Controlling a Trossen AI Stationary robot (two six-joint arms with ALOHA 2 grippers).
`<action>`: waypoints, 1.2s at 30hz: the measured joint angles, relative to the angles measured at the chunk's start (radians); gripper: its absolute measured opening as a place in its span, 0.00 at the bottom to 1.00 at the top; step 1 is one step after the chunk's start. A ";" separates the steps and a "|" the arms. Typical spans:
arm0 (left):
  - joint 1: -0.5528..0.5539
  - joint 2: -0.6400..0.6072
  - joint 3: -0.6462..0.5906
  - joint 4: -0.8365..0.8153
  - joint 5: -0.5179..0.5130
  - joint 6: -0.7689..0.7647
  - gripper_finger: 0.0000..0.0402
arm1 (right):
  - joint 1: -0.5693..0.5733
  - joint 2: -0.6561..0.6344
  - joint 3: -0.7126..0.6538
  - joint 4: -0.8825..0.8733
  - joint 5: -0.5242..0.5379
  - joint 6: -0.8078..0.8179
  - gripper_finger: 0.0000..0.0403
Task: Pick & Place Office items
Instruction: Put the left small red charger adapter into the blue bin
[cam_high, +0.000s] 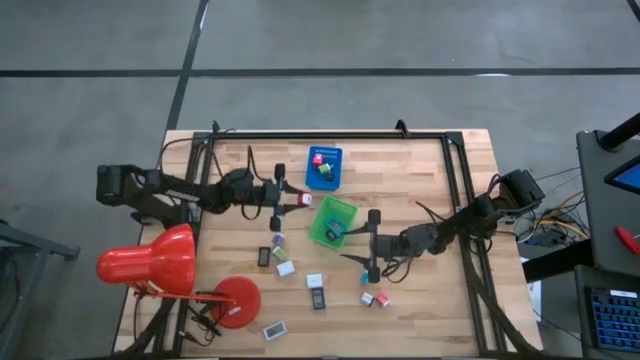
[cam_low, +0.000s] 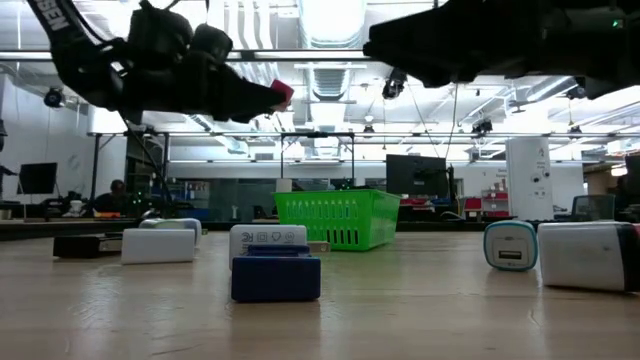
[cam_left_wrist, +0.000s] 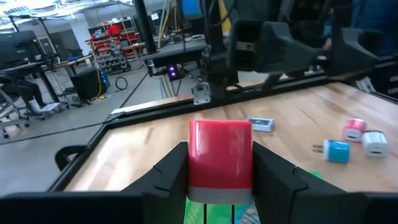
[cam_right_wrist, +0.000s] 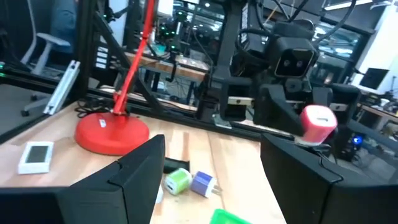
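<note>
Next, my left gripper releases the pink-red cube in the blue tray, just nearer than the green piece (cam_high: 323, 178).
My left gripper (cam_high: 303, 200) comes in level from the table's left and is shut on a small pink-red cube (cam_left_wrist: 221, 155) with a pale underside. It holds the cube in the air beside the green tray (cam_high: 333, 220); the same cube (cam_right_wrist: 318, 122) shows in the right wrist view. My right gripper (cam_high: 372, 243) stands open just right of the green tray with nothing between its fingers. Several small office items (cam_high: 285, 268) lie on the wood near the front. The blue tray (cam_high: 324, 180) at the far middle holds a pink piece (cam_high: 318, 158) and a green piece (cam_high: 324, 170). My left gripper pinches the pink-red cube between its two fingers, which press on two opposite upright sides (cam_left_wrist: 196, 162). The fingers (cam_left_wrist: 171, 174) come level from the table's left. The cube sits upright and is lifted clear of the table, just left of the green tray.
A red desk lamp (cam_high: 150, 262) with a round base (cam_high: 235, 300) stands at the near left. Black frame rails (cam_high: 330, 134) run along the table's far edge and its sides. Three small chargers (cam_high: 375, 298) lie near my right gripper. Bare wood (cam_high: 430, 175) lies at the far right.
</note>
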 joint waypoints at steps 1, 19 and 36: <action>0.017 0.000 0.007 -0.004 0.013 -0.001 0.33 | -0.009 0.000 -0.002 -0.001 -0.013 0.000 0.64; 0.202 0.100 0.278 -0.300 0.131 0.029 0.33 | -0.105 0.000 -0.021 -0.006 -0.097 -0.026 0.61; 0.274 0.428 0.717 -0.889 0.056 0.031 0.33 | -0.104 -0.015 -0.058 -0.002 -0.087 -0.020 0.61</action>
